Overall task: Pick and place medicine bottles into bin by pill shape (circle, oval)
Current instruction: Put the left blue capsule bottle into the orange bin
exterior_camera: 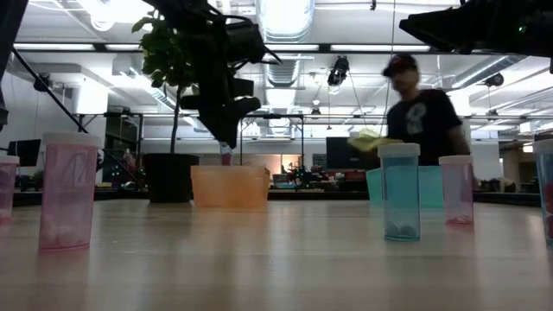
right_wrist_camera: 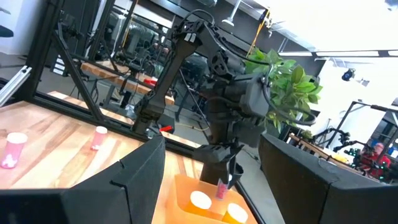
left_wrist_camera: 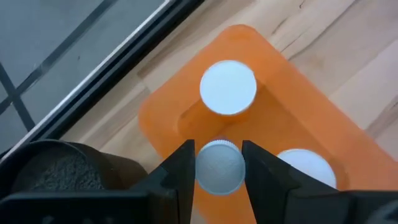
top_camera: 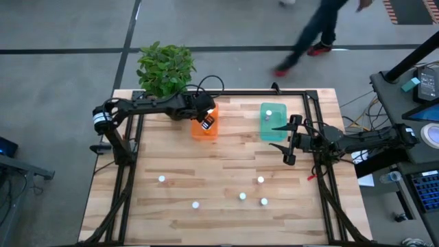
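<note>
I will let go of the pink medicine bottle with my left gripper in the orange bin's plant side (top_camera: 202, 114) (left_wrist_camera: 220, 165), next to the capped bottles there.
My left gripper (top_camera: 206, 118) hangs over the orange bin (top_camera: 204, 129) at the table's far middle, shut on a pink medicine bottle (left_wrist_camera: 217, 167) with a white cap. Two more capped bottles (left_wrist_camera: 228, 87) (left_wrist_camera: 306, 165) stand inside that bin. The teal bin (top_camera: 274, 123) to its right holds one bottle (top_camera: 269, 114). My right gripper (top_camera: 285, 143) waits open just right of the teal bin, with nothing between its fingers. Several loose bottles (top_camera: 242, 196) stand upright on the near half of the table. My left gripper pinches the bottle at the sides of its white cap (left_wrist_camera: 200, 167) between its two fingers. The fingers (left_wrist_camera: 180, 171) slant down from above and from the table's left. The bottle's pink body (right_wrist_camera: 222, 188) hangs upright below them, reaching down into the orange bin.
A potted plant (top_camera: 164, 68) stands at the far left corner, close behind the left arm. A black frame (top_camera: 130, 137) edges the table. A person (top_camera: 315, 31) walks on the floor beyond the far edge. In the low view, pink (exterior_camera: 67, 192) and teal (exterior_camera: 399, 190) bottles stand nearby.
</note>
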You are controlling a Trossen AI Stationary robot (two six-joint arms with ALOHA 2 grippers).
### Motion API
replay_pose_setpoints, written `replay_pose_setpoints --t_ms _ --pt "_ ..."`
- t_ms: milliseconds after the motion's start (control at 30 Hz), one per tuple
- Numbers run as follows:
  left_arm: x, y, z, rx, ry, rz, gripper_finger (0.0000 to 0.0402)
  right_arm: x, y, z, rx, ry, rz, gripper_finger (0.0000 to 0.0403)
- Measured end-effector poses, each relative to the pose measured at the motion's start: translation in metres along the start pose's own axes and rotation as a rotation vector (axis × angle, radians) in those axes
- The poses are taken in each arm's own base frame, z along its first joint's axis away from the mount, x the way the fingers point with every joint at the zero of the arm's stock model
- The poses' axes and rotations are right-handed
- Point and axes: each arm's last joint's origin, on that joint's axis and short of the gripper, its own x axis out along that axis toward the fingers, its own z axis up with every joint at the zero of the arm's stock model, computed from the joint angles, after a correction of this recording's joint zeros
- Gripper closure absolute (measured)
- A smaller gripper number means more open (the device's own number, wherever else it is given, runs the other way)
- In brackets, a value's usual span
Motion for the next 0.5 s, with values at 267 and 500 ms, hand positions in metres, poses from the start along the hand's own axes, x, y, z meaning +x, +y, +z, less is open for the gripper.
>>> replay_pose_setpoints --t_ms 267,500 --pt "0.004 0.001 -0.003 -0.001 0.006 0.005 0.0305 0.0 0.0 0.0 -0.001 0.0 0.0 0.0156" --pt "0.016 -0.001 -0.014 -0.002 0.005 0.003 0.0305 0.0 0.0 0.0 -0.002 0.0 0.0 0.0156"
